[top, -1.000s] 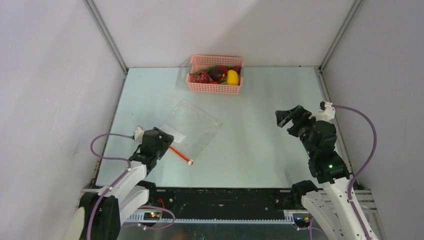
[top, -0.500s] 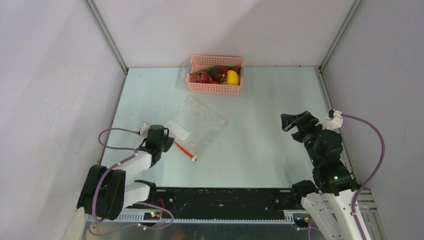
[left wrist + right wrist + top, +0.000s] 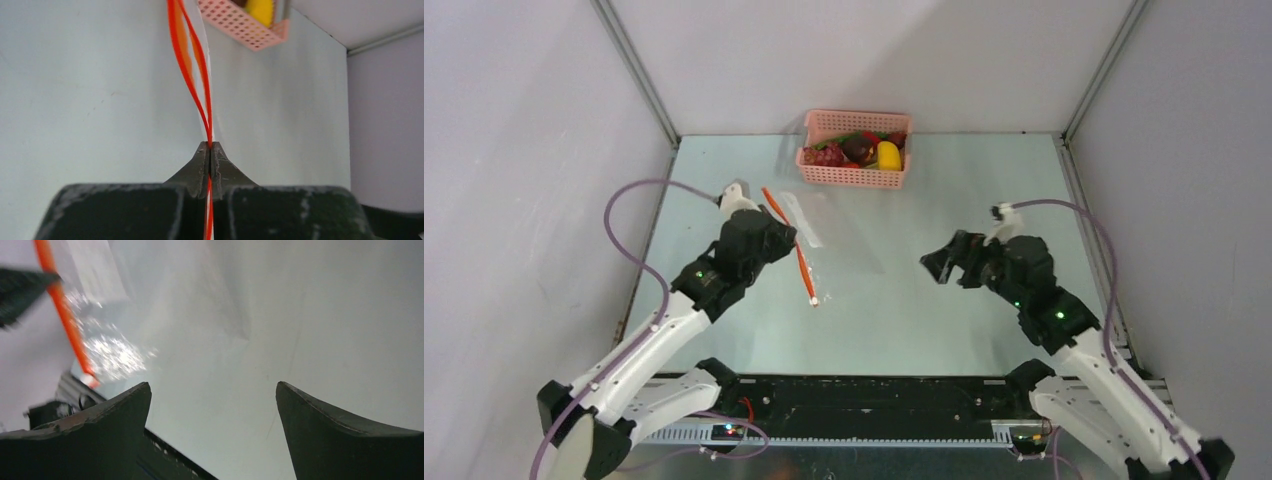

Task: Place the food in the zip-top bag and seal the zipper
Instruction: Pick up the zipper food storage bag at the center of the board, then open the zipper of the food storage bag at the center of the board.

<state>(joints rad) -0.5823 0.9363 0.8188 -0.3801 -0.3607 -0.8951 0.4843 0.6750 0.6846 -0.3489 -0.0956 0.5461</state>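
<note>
The left gripper pinches both zipper strips together, so the right gripper will take the zipper [image 3: 807,276] before the left gripper takes a single strip to open the bag's opening.
The clear zip-top bag [image 3: 849,245] hangs over the table. My left gripper [image 3: 786,238] is shut on its orange-red zipper [image 3: 802,265]. In the left wrist view the zipper [image 3: 192,65] runs up from between my closed jaws, and the left gripper [image 3: 210,146] pinches it. The food [image 3: 861,150], with a yellow fruit [image 3: 889,155], lies in the pink basket [image 3: 854,179] at the back. My right gripper [image 3: 939,265] stands open to the right of the bag, holding nothing. In the right wrist view the right gripper [image 3: 212,390] faces the bag [image 3: 115,350] and its zipper [image 3: 62,310].
The pink mesh basket [image 3: 240,27] stands against the back wall, just beyond the bag's top end. Grey walls close the table on three sides. The black rail [image 3: 874,395] runs along the near edge.
My left gripper has shut on the zipper and lifted the bag up and toward the basket. My right arm has swung left toward the bag, jaws still open.
</note>
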